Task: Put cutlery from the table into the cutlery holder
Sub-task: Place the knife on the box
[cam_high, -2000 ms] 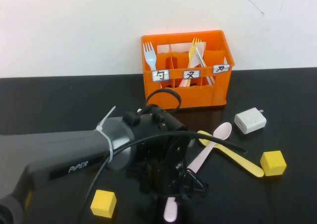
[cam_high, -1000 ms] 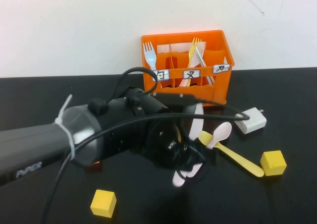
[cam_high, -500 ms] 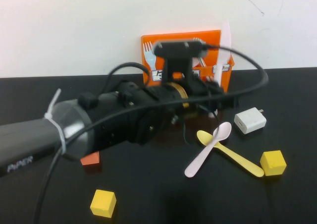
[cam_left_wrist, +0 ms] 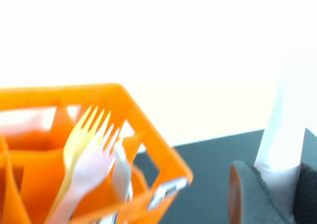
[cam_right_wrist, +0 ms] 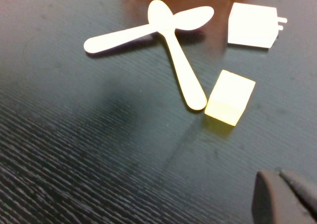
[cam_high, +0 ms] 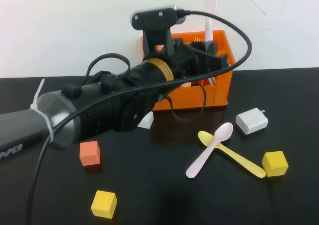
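Note:
My left gripper should release the pale pink knife in the orange holder's end compartment (cam_high: 217, 58) (cam_left_wrist: 125, 167) nearest the white charger plug.
My left gripper (cam_high: 213, 53) reaches over the front of the orange cutlery holder (cam_high: 219, 91) and is shut on a pale pink knife (cam_high: 211, 1), which stands upright above the holder. The left wrist view shows the knife (cam_left_wrist: 283, 130) clamped between the fingers (cam_left_wrist: 247, 194), beside the holder (cam_left_wrist: 148, 149), which has a yellow fork (cam_left_wrist: 79, 137) and a pale fork (cam_left_wrist: 94, 164) inside. On the black table (cam_high: 164, 200) a pink spoon (cam_high: 209, 150) lies crossed over a yellow spoon (cam_high: 237, 157). My right gripper (cam_right_wrist: 290, 196), out of the high view, hovers shut near both spoons (cam_right_wrist: 124, 34).
A white charger plug (cam_high: 251, 121) lies right of the holder. Yellow cubes sit at the front right (cam_high: 274, 164) and front left (cam_high: 104, 204), with an orange-red cube (cam_high: 89, 153) under my left arm and a small white block (cam_high: 146, 120) behind it.
My left arm picked the pink knife up from the table's front, swung back and up, and now holds it upright over the holder. The spoons and cubes stayed put.

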Robot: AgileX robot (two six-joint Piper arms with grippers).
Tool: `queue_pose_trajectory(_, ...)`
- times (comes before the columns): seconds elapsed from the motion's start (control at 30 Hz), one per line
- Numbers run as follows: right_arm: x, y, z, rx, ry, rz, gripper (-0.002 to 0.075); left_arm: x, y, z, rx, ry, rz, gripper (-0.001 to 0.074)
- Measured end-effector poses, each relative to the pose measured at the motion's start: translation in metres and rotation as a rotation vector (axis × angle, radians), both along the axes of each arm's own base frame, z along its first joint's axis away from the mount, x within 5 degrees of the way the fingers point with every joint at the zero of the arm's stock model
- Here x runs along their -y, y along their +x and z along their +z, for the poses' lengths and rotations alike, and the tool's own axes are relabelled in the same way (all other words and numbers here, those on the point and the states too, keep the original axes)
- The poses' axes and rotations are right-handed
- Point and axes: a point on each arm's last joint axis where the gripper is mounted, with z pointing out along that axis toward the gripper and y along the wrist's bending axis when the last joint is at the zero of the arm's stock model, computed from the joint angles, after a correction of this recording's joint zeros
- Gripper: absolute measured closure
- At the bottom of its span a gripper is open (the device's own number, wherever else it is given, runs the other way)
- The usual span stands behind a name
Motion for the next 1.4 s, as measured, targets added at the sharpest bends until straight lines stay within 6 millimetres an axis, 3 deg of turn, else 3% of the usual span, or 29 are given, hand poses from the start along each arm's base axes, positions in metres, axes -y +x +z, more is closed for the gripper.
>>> queue_pose_trajectory(0.33,0.000,0.000,0.000,0.005,-0.010,0.009,0.0728,0.022,0.030,0.020,0.109,0.014,-0.010,0.0576)
queue_pose_trajectory(0.67,0.000,0.000,0.000,0.005,-0.010,0.009,0.0728,0.045,0.059,-0.018,0.155,0.044,-0.029,0.0576)
queue_pose_trajectory(0.8,0.000,0.000,0.000,0.005,-0.010,0.009,0.0728,0.051,0.067,-0.022,0.182,0.068,-0.030,0.0576)
queue_pose_trajectory(1.1,0.000,0.000,0.000,0.004,-0.010,0.010,0.0728,0.039,0.083,-0.023,0.171,0.069,0.017,0.0577)
queue_pose_trajectory(1.4,0.000,0.000,0.000,0.004,-0.010,0.010,0.0728,0.040,0.086,-0.024,0.206,0.041,0.015,0.0577)
